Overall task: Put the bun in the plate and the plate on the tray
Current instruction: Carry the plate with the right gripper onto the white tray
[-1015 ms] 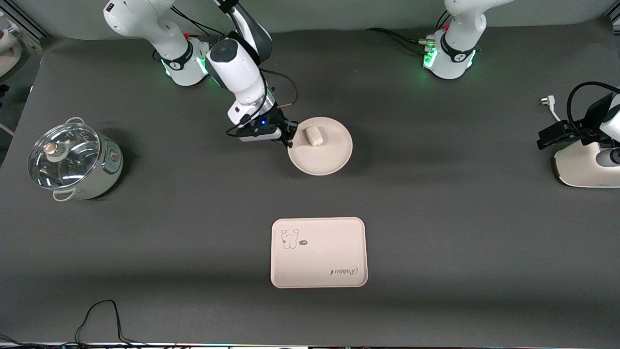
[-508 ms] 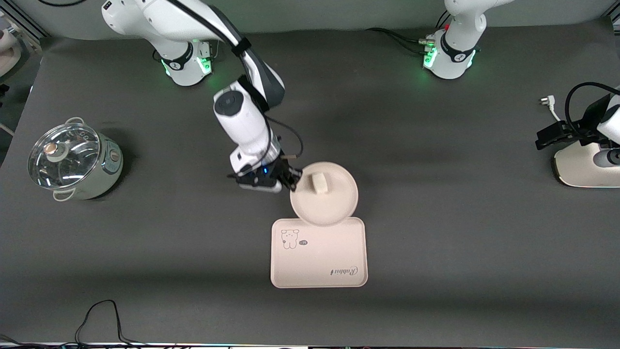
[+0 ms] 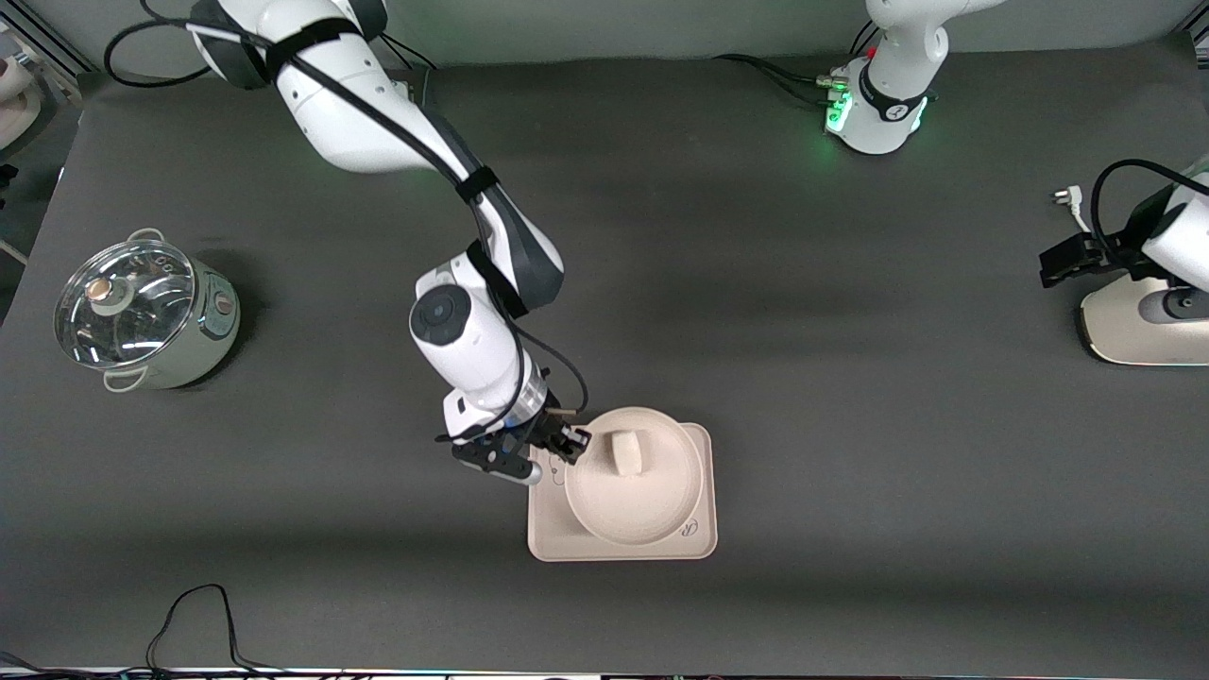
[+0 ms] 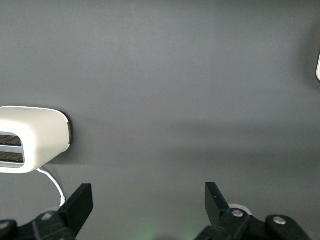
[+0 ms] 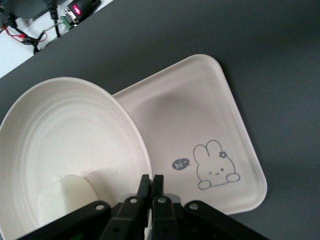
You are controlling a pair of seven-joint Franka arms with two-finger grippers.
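Note:
The plate, which now hangs over the tray with the bun in it, will be released by my right gripper on the tray (image 3: 635,500) (image 5: 131,150) next to the rabbit drawing, against the tray's front edge.
My right gripper (image 3: 570,444) is shut on the rim of the round cream plate (image 3: 633,505), on the side toward the right arm's end of the table. The plate hangs over the rectangular tray (image 3: 548,538) and covers most of it. The small cream-white bun (image 3: 625,451) lies in the plate. In the right wrist view the shut right gripper (image 5: 151,182) pinches the plate (image 5: 65,130) at its rim, with the bun (image 5: 65,197) just inside. The tray (image 5: 200,110) with its rabbit drawing shows below. My left gripper (image 4: 149,200) waits open and holds nothing, over bare table at the left arm's end.
A pot with a glass lid (image 3: 142,312) stands at the right arm's end of the table. A white appliance (image 3: 1143,326) with a cord and plug (image 3: 1065,198) sits at the left arm's end, close to the left gripper. A black cable (image 3: 198,614) loops at the front edge.
My right arm has carried the plate, with the bun in it, from the middle of the table toward the front camera until it is over the tray. The left arm has barely moved.

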